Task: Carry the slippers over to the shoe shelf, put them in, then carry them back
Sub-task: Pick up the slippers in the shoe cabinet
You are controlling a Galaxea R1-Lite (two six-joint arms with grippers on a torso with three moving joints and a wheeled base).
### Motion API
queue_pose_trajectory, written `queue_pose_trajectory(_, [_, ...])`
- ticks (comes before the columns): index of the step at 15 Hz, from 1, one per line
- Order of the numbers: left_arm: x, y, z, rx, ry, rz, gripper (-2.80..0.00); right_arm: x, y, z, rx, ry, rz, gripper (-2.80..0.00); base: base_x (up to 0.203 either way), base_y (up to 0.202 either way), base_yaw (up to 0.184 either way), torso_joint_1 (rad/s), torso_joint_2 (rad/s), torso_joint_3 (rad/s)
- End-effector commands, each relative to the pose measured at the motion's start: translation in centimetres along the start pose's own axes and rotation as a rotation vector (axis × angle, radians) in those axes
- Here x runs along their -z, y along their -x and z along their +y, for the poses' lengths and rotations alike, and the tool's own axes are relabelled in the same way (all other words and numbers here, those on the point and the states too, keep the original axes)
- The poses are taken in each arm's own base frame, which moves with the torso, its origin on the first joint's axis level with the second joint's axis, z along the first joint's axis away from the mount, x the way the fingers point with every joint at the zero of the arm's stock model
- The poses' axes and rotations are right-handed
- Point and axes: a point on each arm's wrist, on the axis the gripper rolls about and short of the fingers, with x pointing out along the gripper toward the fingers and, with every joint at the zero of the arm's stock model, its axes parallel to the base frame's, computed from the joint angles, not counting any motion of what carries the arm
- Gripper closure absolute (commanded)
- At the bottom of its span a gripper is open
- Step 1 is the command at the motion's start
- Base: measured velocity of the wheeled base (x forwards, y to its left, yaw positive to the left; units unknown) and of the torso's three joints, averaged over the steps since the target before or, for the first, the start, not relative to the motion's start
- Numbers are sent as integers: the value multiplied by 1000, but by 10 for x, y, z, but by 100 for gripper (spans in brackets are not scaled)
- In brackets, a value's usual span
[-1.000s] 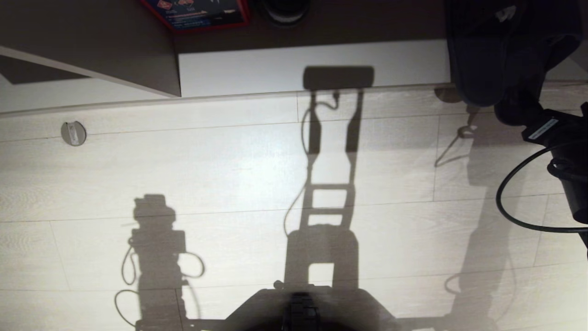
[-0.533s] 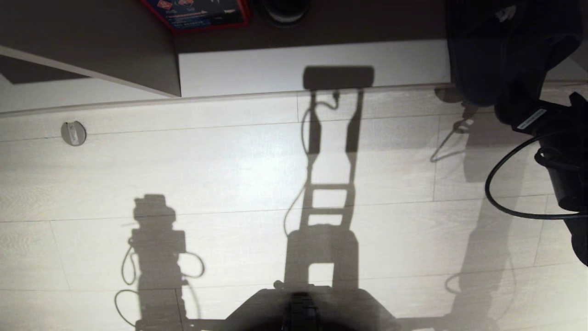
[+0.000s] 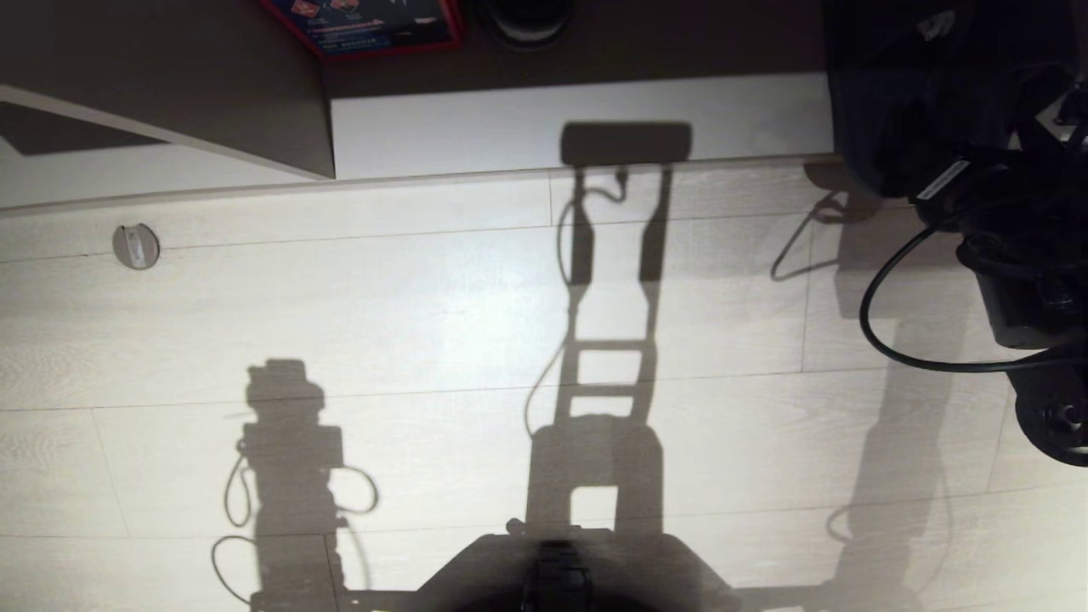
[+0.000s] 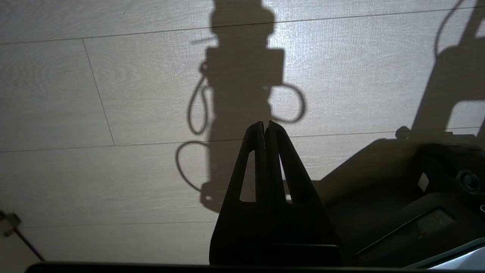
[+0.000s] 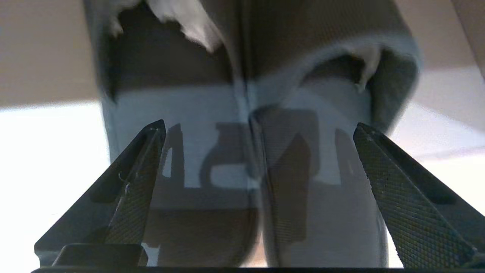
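Observation:
The robot's right gripper will next go to the touching inner sides (image 3: 961, 59) (image 5: 242, 82) of the slippers, beside their openings, and close there to hold the pair together.
The slippers (image 3: 880, 110), a dark pair side by side, lie at the right end of the shoe shelf (image 3: 510, 127), on its pale base board with their heels at the front edge. In the right wrist view both slippers (image 5: 212, 113) fill the picture, mouths facing my gripper. My right gripper (image 5: 259, 124) is open just above their heel ends, one finger over each slipper, nothing held. In the head view the right arm (image 3: 1020, 280) reaches in from the right and its gripper is lost against the dark slippers. My left gripper (image 4: 264, 123) hangs shut over bare floor.
A taupe divider panel (image 3: 212, 85) stands at the shelf's left. A red-edged box (image 3: 365, 25) and a dark round object (image 3: 527, 17) sit deep inside. A round metal fitting (image 3: 136, 246) is set in the pale plank floor. My base (image 3: 561, 578) is at the near edge.
The right arm has moved forward towards the shelf, bringing the open gripper over the slippers. The slippers and the left arm have stayed put.

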Motion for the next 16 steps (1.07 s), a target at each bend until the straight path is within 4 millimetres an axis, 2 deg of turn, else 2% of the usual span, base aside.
queue_pose_trajectory(1, [0,0,0,-1,0,-1,0,-1,-4,1,-3,0,-20,-280,0,0,0,0,0,0])
queue_pose_trajectory(7, [0,0,0,-1,0,0,0,11,-21,1,8,9,-36,-280,0,0,0,0,0,0])
queue_pose_trajectory(12, [0,0,0,-1,0,-1,0,6,-28,2,-9,19,-69,-280,0,0,0,0,0,0])
queue_pose_trajectory(16, [0,0,0,-1,0,-1,0,7,-41,6,-9,27,-110,-280,0,0,0,0,0,0])
